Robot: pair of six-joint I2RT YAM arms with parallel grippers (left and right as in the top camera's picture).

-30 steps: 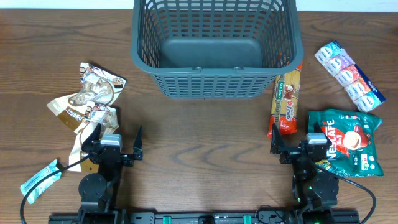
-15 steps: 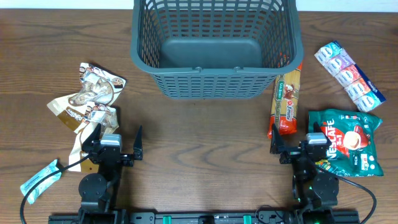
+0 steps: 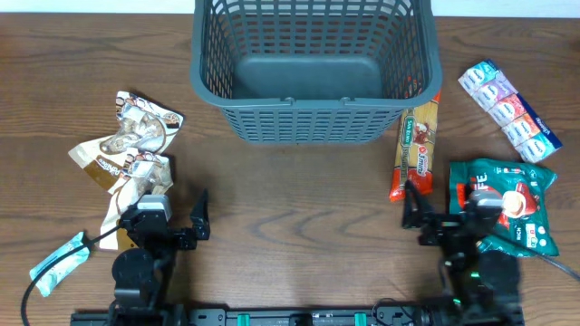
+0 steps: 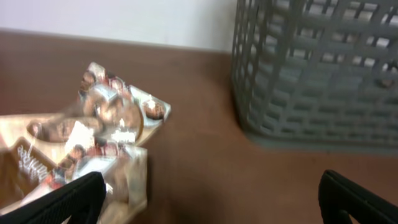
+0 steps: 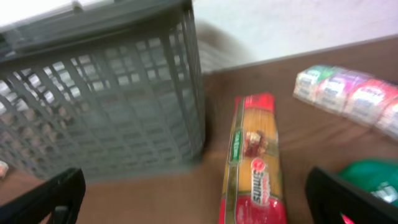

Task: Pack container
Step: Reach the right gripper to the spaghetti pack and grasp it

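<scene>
The middle of the spaghetti packet [image 3: 418, 136] [image 5: 254, 145], beside the dark grey lattice basket, should be grabbed next by my right gripper.
The dark grey lattice basket [image 3: 313, 68] stands empty at the back centre; it shows in the left wrist view [image 4: 317, 74] and the right wrist view [image 5: 102, 99]. My left gripper [image 3: 172, 222] is open and empty near the front left, just in front of crumpled brown-and-white snack packets [image 3: 127, 145], which also show in the left wrist view [image 4: 81, 143]. My right gripper [image 3: 439, 213] is open and empty near the front right, just in front of a red and yellow spaghetti packet [image 3: 417, 149], seen also in the right wrist view [image 5: 252, 168].
A green Nescafe pouch [image 3: 507, 204] lies right of my right gripper. A strip of small sachets [image 3: 507, 110] lies at the far right, also in the right wrist view [image 5: 348, 96]. A light blue packet [image 3: 59, 258] lies at the front left.
Both arms have shifted a little: the right gripper moved slightly right and toward the front, the left gripper slightly toward the front. Nothing was picked up.
</scene>
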